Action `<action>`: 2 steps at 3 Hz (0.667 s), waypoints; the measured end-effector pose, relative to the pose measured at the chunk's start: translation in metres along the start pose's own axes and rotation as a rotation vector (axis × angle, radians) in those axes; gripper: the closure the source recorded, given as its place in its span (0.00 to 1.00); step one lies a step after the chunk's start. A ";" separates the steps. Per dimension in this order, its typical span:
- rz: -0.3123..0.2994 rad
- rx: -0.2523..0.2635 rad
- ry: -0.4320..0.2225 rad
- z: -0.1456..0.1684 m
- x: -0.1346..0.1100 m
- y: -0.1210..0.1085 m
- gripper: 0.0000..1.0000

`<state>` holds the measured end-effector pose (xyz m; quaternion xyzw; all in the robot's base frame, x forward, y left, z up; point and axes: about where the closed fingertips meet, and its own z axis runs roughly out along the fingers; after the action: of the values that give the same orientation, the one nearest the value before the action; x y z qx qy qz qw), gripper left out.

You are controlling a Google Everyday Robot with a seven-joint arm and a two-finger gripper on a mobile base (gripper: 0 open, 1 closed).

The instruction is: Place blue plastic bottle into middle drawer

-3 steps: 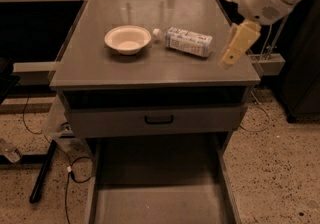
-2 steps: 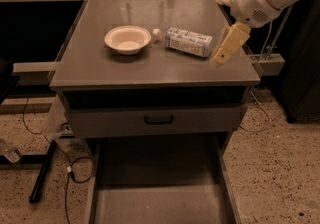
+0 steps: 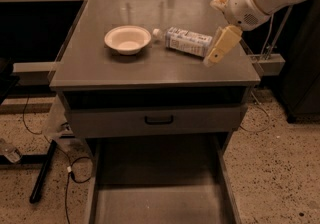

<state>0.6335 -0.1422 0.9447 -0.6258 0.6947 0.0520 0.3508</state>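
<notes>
My right gripper will next close on the base end (image 3: 204, 44) of the plastic bottle, at the opposite end from its white cap.
The whitish-silver plastic bottle (image 3: 186, 41) lies on its side on the cabinet top (image 3: 150, 70), white cap pointing left toward the cream bowl (image 3: 128, 38). My right gripper reaches in from the right, just right of the bottle's base, fingertips close to the bottle. It holds nothing that I can see. The middle drawer (image 3: 157, 188) is pulled open below, its grey floor bare.
A closed grey drawer front with a black handle (image 3: 159, 119) sits above the open drawer. Cables and a black leg (image 3: 42, 170) lie on the speckled floor at the left. A rail (image 3: 270, 63) sticks out at the cabinet's right side.
My right gripper has moved left and slightly down, closing in on the bottle's right end. The bottle and bowl have not moved.
</notes>
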 end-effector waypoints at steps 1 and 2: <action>0.013 0.007 0.007 0.024 0.008 -0.015 0.00; 0.038 0.003 0.019 0.054 0.018 -0.035 0.00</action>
<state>0.6889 -0.1373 0.9068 -0.6123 0.7100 0.0518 0.3439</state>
